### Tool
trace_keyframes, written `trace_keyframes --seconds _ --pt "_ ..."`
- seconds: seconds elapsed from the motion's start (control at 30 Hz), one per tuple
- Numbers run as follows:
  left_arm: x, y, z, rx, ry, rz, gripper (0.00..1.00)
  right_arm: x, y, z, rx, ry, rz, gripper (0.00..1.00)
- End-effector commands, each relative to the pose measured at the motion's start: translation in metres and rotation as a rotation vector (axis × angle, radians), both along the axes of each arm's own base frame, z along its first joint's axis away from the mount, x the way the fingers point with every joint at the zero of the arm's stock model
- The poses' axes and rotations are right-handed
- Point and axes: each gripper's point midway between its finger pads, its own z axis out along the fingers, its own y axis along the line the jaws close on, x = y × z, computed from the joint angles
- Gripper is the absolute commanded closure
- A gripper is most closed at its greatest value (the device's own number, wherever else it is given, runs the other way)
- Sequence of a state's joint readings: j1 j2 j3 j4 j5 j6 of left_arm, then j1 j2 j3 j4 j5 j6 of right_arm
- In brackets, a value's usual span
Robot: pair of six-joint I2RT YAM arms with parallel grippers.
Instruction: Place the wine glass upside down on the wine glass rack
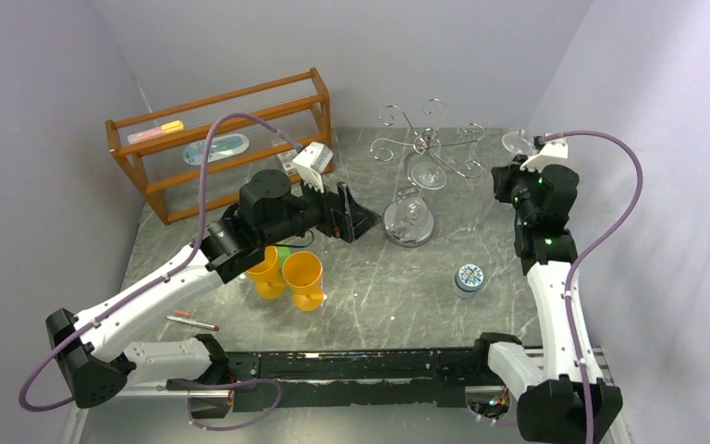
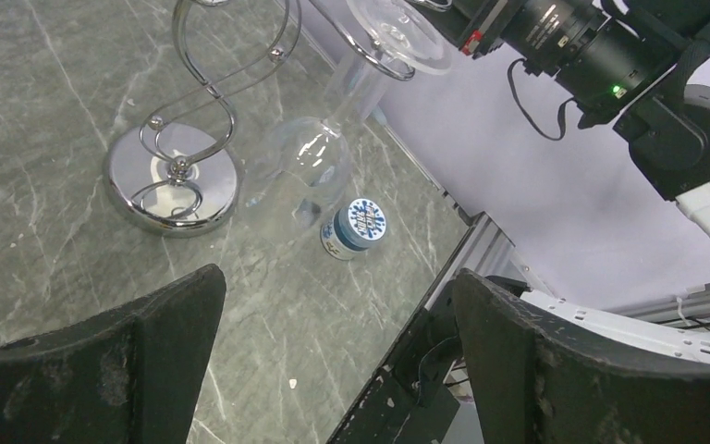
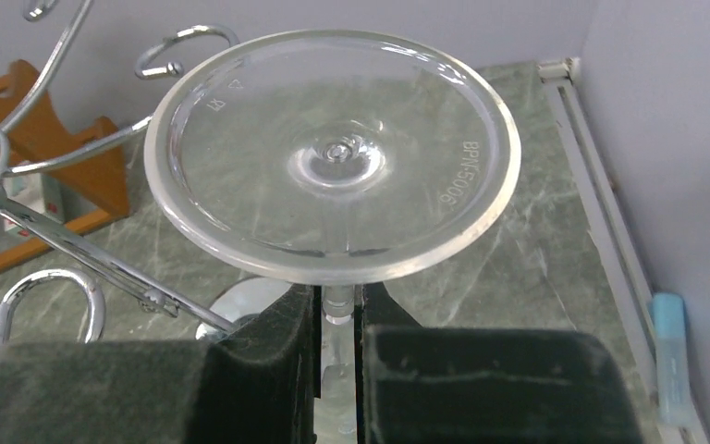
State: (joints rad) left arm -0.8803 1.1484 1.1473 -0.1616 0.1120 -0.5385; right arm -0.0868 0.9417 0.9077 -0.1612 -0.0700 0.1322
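The wine glass, now held beside the scroll arms, will be released by my right gripper with its foot up on the empty rack hook (image 1: 471, 168) (image 3: 51, 305) next to the other hanging glass.
The chrome wine glass rack (image 1: 425, 139) stands at the back centre on its round shiny base (image 1: 408, 222), which also shows in the left wrist view (image 2: 171, 180). My right gripper (image 3: 337, 296) is shut on the stem of a clear wine glass (image 3: 333, 157), just under its round foot. The glass is held to the right of the rack's scroll arms (image 3: 74, 250), and its bowl is hidden behind the fingers. In the top view the foot (image 1: 518, 141) shows at the gripper (image 1: 515, 162). Another clear glass (image 2: 300, 171) hangs foot-up on a rack arm. My left gripper (image 2: 333, 370) is open and empty, left of the base.
An orange-brown wooden shelf (image 1: 222, 139) stands at the back left. Two orange cups (image 1: 303, 277) sit under my left arm. A blue-and-white tin (image 1: 468, 277) lies front right of the rack base. A red pen (image 1: 192, 321) lies near the front left.
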Motion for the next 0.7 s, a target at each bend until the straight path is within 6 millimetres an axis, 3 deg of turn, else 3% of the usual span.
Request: trace_keyframes --seconds 0.0,0.43,0.67 --pt "0.0 0.001 0.006 0.003 -0.005 -0.031 0.04 0.009 0.012 0.031 0.004 -0.135 0.189 1.0" --pt "0.005 0.011 0.022 0.029 -0.037 -0.018 0.03 0.005 0.047 -0.004 0.044 -0.196 0.554 1.0" --pt "0.008 0.013 0.02 0.031 -0.041 -0.011 0.03 0.006 0.058 -0.005 0.055 -0.204 0.655 1.0"
